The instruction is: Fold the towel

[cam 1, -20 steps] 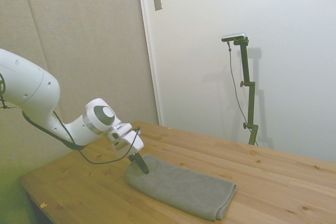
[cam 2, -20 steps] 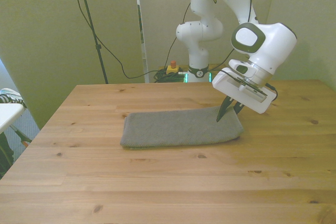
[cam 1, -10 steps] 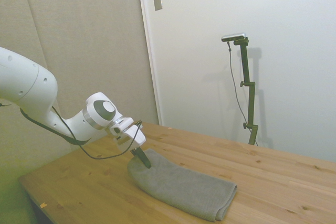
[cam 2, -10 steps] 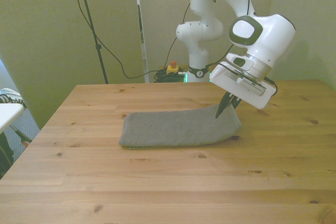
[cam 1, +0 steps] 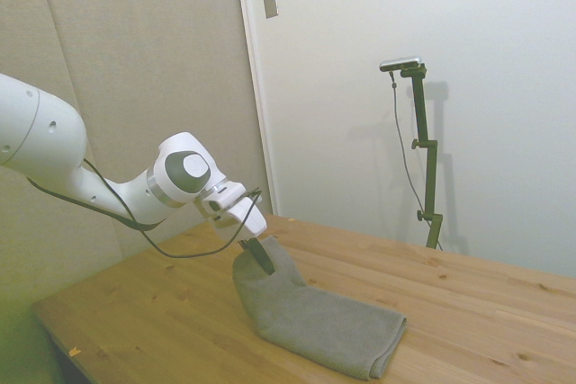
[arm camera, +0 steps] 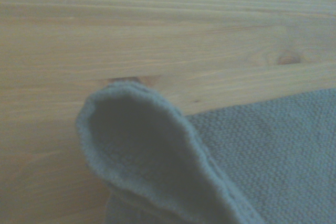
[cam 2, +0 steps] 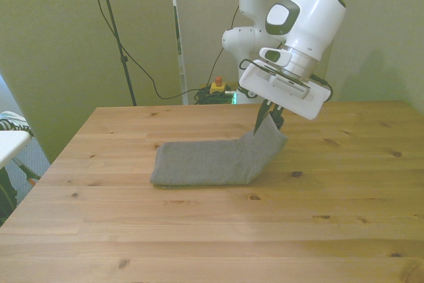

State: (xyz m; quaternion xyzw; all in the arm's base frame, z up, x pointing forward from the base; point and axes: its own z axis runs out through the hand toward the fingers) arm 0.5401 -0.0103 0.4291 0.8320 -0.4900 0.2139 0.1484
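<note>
My gripper should set the towel's raised end down on top of the flat end (cam 2: 176, 145), by the back edge, and release it there.
The grey-brown towel (cam 2: 212, 162) lies lengthwise on the wooden table (cam 2: 199, 230), doubled thick. Its end at the front view's right is raised off the wood and slopes up to my gripper (cam 2: 264, 121), which is shut on that end. In the side view the towel (cam 1: 333, 325) rises at its far-left end to the gripper (cam 1: 261, 256), while the near-right end stays flat. The wrist view shows the lifted towel edge (arm camera: 147, 156) curled above the bare planks.
Something striped and a white surface (cam 2: 10, 144) show at the front view's left edge. Cables and a red-and-yellow button box (cam 2: 216, 85) sit behind the table's far edge.
The gripper has risen and moved toward the front view's left, pulling the held towel end up off the table. The rest of the towel stays flat where it was.
</note>
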